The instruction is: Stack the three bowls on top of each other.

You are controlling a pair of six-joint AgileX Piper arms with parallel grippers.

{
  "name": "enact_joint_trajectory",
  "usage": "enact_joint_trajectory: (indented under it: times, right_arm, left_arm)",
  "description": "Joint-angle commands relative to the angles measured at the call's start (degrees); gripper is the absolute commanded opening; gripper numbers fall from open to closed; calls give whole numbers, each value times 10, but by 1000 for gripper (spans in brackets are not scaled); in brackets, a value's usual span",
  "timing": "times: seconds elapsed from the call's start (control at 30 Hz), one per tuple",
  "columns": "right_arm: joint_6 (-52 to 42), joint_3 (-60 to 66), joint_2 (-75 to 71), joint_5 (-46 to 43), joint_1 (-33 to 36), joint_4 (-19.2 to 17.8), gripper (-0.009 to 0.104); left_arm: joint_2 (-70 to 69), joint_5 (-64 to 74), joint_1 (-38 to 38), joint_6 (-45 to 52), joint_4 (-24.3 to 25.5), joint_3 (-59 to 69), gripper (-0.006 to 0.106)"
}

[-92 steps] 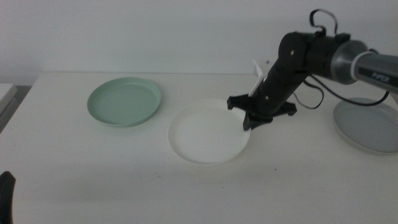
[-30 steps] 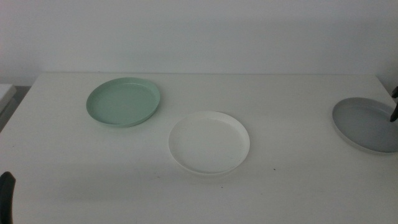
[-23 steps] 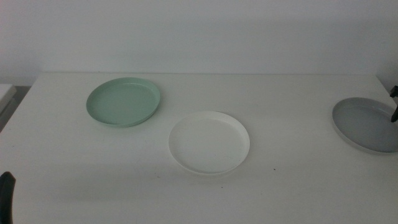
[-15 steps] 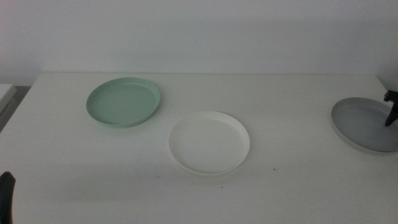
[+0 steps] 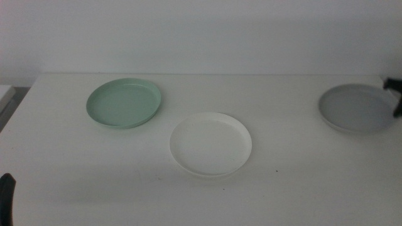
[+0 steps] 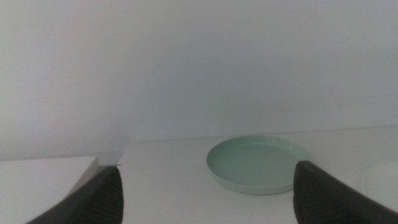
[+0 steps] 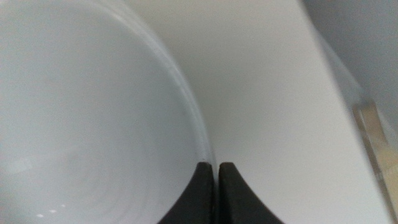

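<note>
My right gripper is holding the grey bowl. It will let go of it inside the white bowl (image 5: pixel 210 144) in the middle of the table.
The mint green bowl (image 5: pixel 124 102) lies at the back left of the table, and it also shows in the left wrist view (image 6: pixel 258 163). The white bowl (image 5: pixel 211 144) lies in the middle. The grey bowl (image 5: pixel 353 108) is at the far right, held by its rim and seemingly raised off the table. My right gripper (image 5: pixel 394 102) shows only at the picture's right edge. In the right wrist view its jaws (image 7: pixel 216 182) are shut on the grey bowl's rim (image 7: pixel 193 124). My left gripper (image 6: pixel 208 199) is open and empty and waits at the front left (image 5: pixel 5 194).
The white table (image 5: pixel 295 182) ends at a pale wall behind. A strip of the white bowl (image 6: pixel 384 182) shows in the left wrist view. The table's left edge (image 6: pixel 109 160) lies near the left gripper, with another white surface beside it.
The right arm left the white bowl and went to the grey bowl at the far right. In the last half second the grey bowl moved left and up in its grip.
</note>
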Motion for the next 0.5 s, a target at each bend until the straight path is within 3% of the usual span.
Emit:
enact_joint_trajectory:
  times: [0.0,0.27,0.47]
  right_arm:
    - [2,0,-54,-2,33,6,-2]
    - [-15,0,-93,11,207,59,-2]
    - [-20,1,-81,13,337,61,-2]
  left_arm:
    - [-2,-8,-1,-3,1,0,94]
    - [-2,-8,-1,-3,1,0,94]
    - [-2,-8,-1,-3,1,0,94]
